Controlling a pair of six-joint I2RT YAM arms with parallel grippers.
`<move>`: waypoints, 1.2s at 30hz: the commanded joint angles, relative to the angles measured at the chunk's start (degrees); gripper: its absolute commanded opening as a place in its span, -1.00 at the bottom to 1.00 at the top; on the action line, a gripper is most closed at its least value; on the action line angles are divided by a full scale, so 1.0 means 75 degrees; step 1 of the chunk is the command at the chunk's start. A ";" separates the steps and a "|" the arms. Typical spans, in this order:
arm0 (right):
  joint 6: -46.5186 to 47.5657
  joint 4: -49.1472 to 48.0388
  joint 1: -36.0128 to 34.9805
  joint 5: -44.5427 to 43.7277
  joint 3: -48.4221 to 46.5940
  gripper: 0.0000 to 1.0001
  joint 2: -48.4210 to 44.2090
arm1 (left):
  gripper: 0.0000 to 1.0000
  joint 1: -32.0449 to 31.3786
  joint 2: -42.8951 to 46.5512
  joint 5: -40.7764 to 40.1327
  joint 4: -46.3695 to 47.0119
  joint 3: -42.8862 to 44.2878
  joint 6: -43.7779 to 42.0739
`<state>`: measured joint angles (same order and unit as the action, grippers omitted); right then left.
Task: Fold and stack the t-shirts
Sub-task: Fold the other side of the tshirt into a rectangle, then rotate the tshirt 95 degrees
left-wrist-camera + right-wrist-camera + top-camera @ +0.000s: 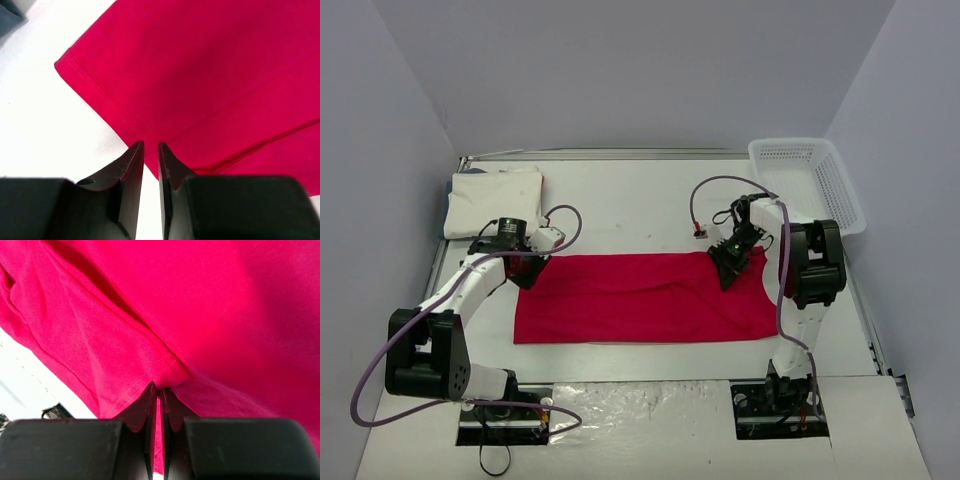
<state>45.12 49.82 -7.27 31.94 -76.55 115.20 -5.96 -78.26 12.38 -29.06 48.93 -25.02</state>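
I will let go of the folded-in sleeve's hem with my right gripper, then press both closed grippers down on top of the red t-shirt [688, 255] and turn it, because the red t-shirt lies crosswise.
The red t-shirt [640, 300] lies flat as a wide rectangle across the middle of the table. The white t-shirt [495, 200] sits as a folded rectangle at the far left. My left gripper [526, 270] is at the red shirt's far left corner. In the left wrist view its jaws [151, 145] stand a narrow gap apart over the hem of the red shirt [215, 75], with bare table showing between them. My right gripper [730, 262] is at the far right edge. In the right wrist view it [160, 389] is shut on a fold of red cloth [225, 305].
A white plastic mesh basket [840, 190] stands at the far right corner. Purple cables loop above both arms. A small connector [698, 233] sits on the right arm's cable. Grey walls enclose the table on three sides.
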 commanded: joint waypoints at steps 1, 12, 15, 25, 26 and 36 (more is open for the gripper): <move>-0.0168 0.0294 -0.0167 -0.0005 -0.0059 -1.00 -0.0663 | -0.66 0.0067 0.0309 -0.0022 0.0101 -0.0020 0.0066; -0.0579 0.0552 -0.1373 -0.0169 0.0328 -1.00 -0.1788 | -0.67 0.0103 0.0415 0.0001 0.0136 -0.0043 0.0066; -0.0521 0.0657 -0.1550 -0.0088 0.0527 -1.00 -0.1883 | -0.68 0.0126 0.0427 0.0002 0.0136 -0.0055 0.0066; -0.0368 0.0962 -0.1714 -0.0111 0.0938 -1.00 -0.2059 | -0.68 0.0126 0.0356 0.0001 0.0125 -0.0031 0.0031; -0.0356 0.1009 -0.1738 -0.0111 0.0949 -1.00 -0.2024 | -0.68 0.0126 0.0356 -0.0010 0.0125 -0.0031 0.0031; -0.0356 0.1021 -0.2452 0.0311 0.0809 -0.96 -0.1462 | -0.69 0.0126 0.0438 -0.0010 0.0125 -0.0078 0.0019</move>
<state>42.04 53.56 -23.88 32.10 -69.80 102.91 -5.43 -76.95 12.38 -28.36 48.84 -25.02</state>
